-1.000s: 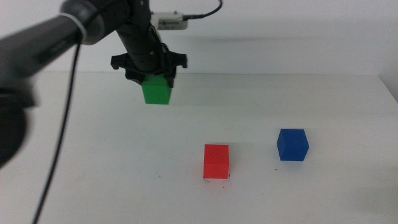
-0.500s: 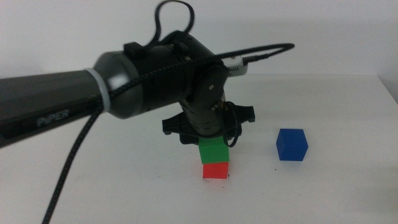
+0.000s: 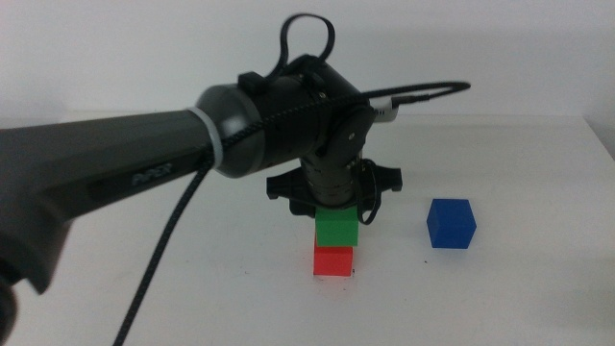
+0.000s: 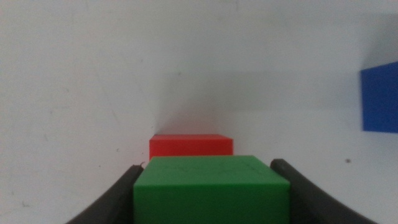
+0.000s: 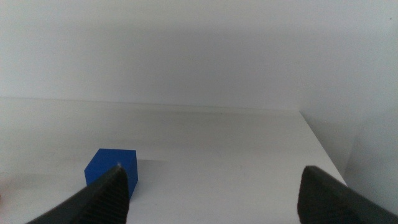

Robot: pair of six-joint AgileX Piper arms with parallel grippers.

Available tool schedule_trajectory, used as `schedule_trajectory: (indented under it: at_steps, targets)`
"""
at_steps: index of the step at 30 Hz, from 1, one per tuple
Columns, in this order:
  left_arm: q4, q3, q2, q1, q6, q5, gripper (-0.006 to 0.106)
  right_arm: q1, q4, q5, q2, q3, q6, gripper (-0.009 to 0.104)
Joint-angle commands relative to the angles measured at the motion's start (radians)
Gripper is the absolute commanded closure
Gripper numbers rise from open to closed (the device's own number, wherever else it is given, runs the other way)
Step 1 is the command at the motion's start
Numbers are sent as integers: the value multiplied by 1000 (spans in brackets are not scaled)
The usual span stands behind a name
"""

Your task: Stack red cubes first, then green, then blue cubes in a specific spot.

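The green cube, now held directly over the red cube, will be let go by my left gripper squarely on top of the red cube (image 3: 334, 236) (image 4: 192, 154).
My left gripper (image 3: 336, 217) is shut on the green cube (image 3: 337, 228) and holds it directly over the red cube (image 3: 333, 260), which stands on the white table. The two cubes are not yet in contact; there is a small gap between the green one and the red. In the left wrist view the green cube (image 4: 211, 190) sits between the dark jaws, with the red cube (image 4: 191, 146) just beyond it. The blue cube (image 3: 452, 223) stands alone to the right and shows in the right wrist view (image 5: 112, 167). My right gripper (image 5: 214, 180) is open and empty, out of the middle view. The marked spot is hidden.
The left arm (image 3: 144, 154) reaches in from the left above the table. The table's far edge (image 3: 500, 117) runs behind the cubes. A tiny dark speck (image 3: 428, 261) lies by the blue cube.
My left gripper carried the green cube from the back left down and to the right, to just above the red cube. The red and blue cubes have not moved.
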Motion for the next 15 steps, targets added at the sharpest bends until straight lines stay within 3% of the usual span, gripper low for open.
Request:
schedule_trajectory:
  at_steps: [1, 15]
  targets:
    - [12, -10, 10, 3, 2, 0, 69, -4, -4, -9, -4, 3, -5, 10]
    - [12, -10, 57, 13, 2, -27, 69, -4, -4, -9, -4, 3, -5, 10]
